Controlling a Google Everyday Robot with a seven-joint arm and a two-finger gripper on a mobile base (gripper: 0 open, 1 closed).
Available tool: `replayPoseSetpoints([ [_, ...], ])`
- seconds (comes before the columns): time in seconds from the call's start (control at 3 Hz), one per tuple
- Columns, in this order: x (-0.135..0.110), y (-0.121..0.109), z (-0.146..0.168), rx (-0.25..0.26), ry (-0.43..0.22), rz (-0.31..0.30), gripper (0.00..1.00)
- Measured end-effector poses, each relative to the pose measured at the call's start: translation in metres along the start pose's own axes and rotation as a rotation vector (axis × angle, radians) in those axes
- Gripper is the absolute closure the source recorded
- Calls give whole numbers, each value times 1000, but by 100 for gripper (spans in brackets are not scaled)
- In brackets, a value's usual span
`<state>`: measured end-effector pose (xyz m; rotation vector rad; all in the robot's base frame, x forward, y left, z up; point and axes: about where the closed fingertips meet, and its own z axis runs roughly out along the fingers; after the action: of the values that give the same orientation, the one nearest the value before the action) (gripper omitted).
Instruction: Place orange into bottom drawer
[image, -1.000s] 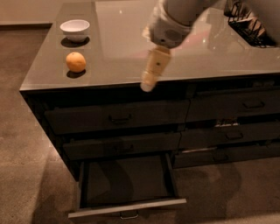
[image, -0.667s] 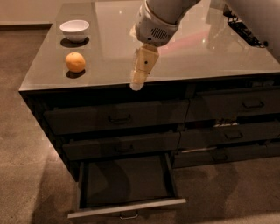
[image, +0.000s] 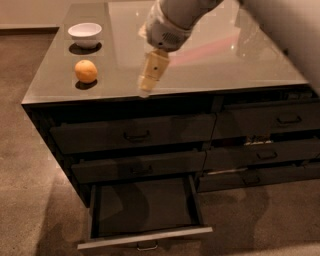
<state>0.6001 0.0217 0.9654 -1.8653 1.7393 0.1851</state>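
Note:
Next, I should grip the sides of the orange (image: 89, 73) in front of the white bowl.
The orange (image: 86, 71) sits on the glossy cabinet top near the front left, in front of a white bowl (image: 85, 34). My gripper (image: 147, 84) hangs above the front edge of the top, about a hand's width to the right of the orange, and holds nothing. The bottom drawer (image: 144, 206) of the left column is pulled out, and its dark inside shows nothing in it.
The dark cabinet (image: 135, 134) has two shut wide drawers above the open one and a narrower column of drawers (image: 260, 150) on the right. My own pale arm reaches in from the right. Brown concrete floor surrounds the cabinet.
My gripper has moved left along the front edge of the top, closer to the orange. The orange, bowl and open drawer have not moved.

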Motion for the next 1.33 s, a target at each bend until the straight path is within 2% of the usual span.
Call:
replayPoseSetpoints([
  [0.33,-32,-44,41,70,-163,-5,0],
  [0.67,-52,-82,76,144,-285,36,0],
  [1.0,-62,-103,108,159,-362,97,0],
  [1.33,-74,-108,139,117,-435,182,0],
])
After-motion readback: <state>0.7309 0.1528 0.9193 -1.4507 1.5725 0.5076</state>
